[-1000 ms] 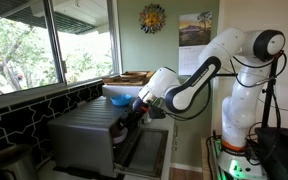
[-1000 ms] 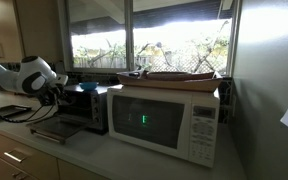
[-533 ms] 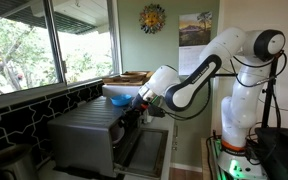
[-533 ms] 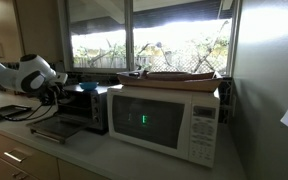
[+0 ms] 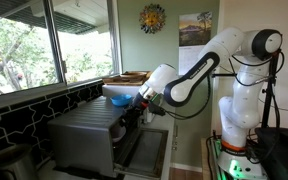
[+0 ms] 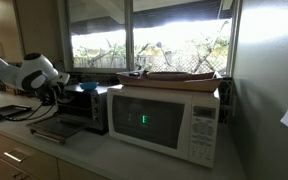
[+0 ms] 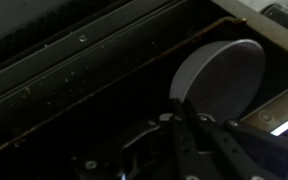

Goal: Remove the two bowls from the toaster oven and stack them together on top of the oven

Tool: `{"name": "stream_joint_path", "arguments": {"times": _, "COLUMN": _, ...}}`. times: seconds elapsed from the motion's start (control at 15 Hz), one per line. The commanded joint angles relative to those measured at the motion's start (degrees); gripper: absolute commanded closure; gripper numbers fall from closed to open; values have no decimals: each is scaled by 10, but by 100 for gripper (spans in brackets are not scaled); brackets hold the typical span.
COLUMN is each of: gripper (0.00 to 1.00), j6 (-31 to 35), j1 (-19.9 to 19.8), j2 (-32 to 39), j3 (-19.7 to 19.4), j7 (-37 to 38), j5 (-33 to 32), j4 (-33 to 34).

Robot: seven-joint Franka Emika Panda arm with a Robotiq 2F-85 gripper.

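Next, my gripper releases the pale bowl inside the light blue bowl (image 5: 120,98) that is on top of the grey toaster oven.
The grey toaster oven (image 5: 84,135) (image 6: 86,110) stands with its front door dropped open. A light blue bowl (image 5: 117,100) (image 6: 87,87) rests on the oven's top. In the wrist view, a second pale bowl (image 7: 222,75) sits inside the dark oven on the rack; its colour does not show in the dim light. My gripper (image 7: 176,103) reaches into the oven mouth (image 5: 136,110) and is shut, its fingers pinched on that bowl's near rim. In an exterior view the gripper (image 6: 58,96) is at the oven's front, and the bowl inside shows just under the gripper.
The lowered oven door (image 5: 144,150) (image 6: 52,130) juts out below my gripper. A white microwave (image 6: 164,120) stands beside the oven with a flat wooden tray (image 6: 174,75) (image 5: 129,77) on it. Windows run along the wall behind.
The jaws have closed from half open onto the rim of the bowl inside the oven. The arm has barely shifted.
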Motion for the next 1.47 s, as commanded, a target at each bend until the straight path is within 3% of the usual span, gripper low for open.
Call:
{"name": "stream_joint_path", "arguments": {"times": 0.0, "gripper": 99, "j6": -96, "j1": 44, "j2": -36, "j3": -67, "j7": -42, "j5": 53, "j4": 12}}
{"name": "stream_joint_path", "arguments": {"times": 0.4, "gripper": 99, "j6": -357, "j1": -10, "j2": -96, "j3": -94, "j7": -22, "j5": 1, "j4": 39}}
{"name": "stream_joint_path", "arguments": {"times": 0.73, "gripper": 99, "j6": -538, "j1": -26, "j2": -136, "j3": -114, "j7": -72, "j5": -11, "j4": 75}}
{"name": "stream_joint_path", "arguments": {"times": 1.13, "gripper": 99, "j6": -587, "j1": -21, "j2": -161, "j3": -137, "j7": -141, "j5": 34, "j4": 126}}
{"name": "stream_joint_path", "arguments": {"times": 1.4, "gripper": 99, "j6": -568, "j1": -23, "j2": -143, "j3": -143, "j7": -161, "j5": 73, "j4": 165}}
